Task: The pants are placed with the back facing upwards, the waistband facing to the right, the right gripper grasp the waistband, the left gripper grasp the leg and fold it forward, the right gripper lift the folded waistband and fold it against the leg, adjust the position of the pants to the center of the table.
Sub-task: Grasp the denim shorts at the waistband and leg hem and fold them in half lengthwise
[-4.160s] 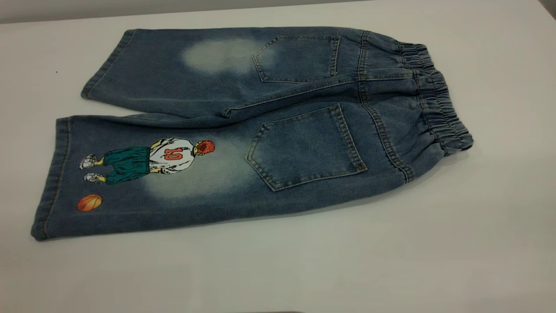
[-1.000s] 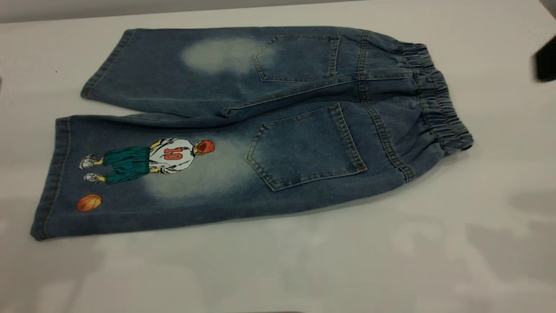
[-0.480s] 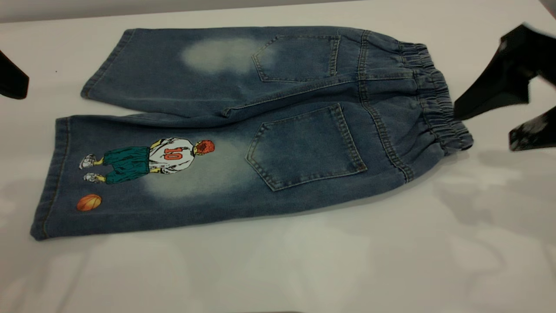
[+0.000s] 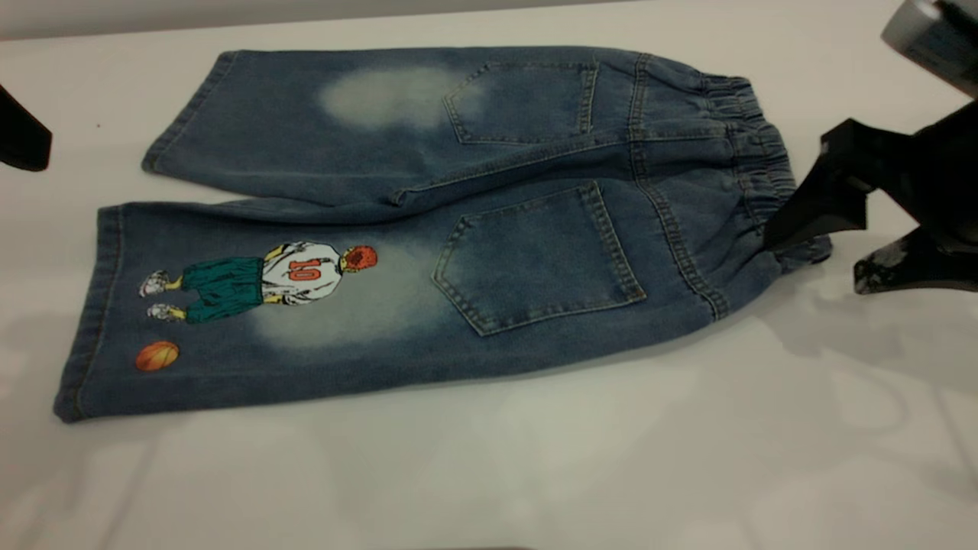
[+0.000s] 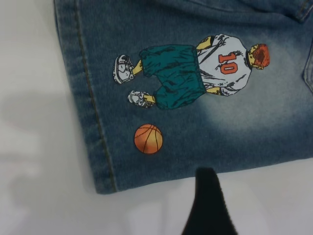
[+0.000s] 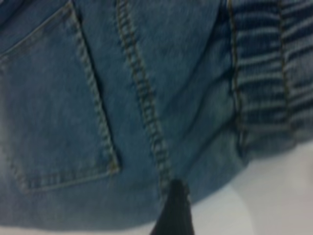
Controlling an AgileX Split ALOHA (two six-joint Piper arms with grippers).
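I should next use my left gripper to grab the hem's near corner (image 4: 73, 412) (image 5: 106, 189) on the printed leg of the pants, just past the basketball.
The pants (image 4: 474, 214) lie flat on the table (image 4: 489, 473), back up, with both patch pockets showing. The waistband (image 4: 752, 145) is at the right and the leg (image 4: 252, 305) with the cartoon player is at the near left. My right gripper (image 4: 814, 263) is open at the waistband's near corner. One finger (image 4: 802, 210) lies over the ruffled band and the other is above bare table beside it. Only part of my left gripper (image 4: 23, 141) shows, at the far left edge. In the left wrist view one finger (image 5: 208, 200) hangs over bare table just off the printed leg (image 5: 195, 73).
White tabletop stretches wide in front of the pants and to their right. The plain leg (image 4: 306, 122) lies behind the printed one. A pale grey cylinder (image 4: 928, 34) on the right arm shows at the top right corner.
The right gripper has come in from the right edge and dropped lower, and one finger now reaches the waistband's near corner. The left gripper entered at the left edge, then held still. The pants have not moved.
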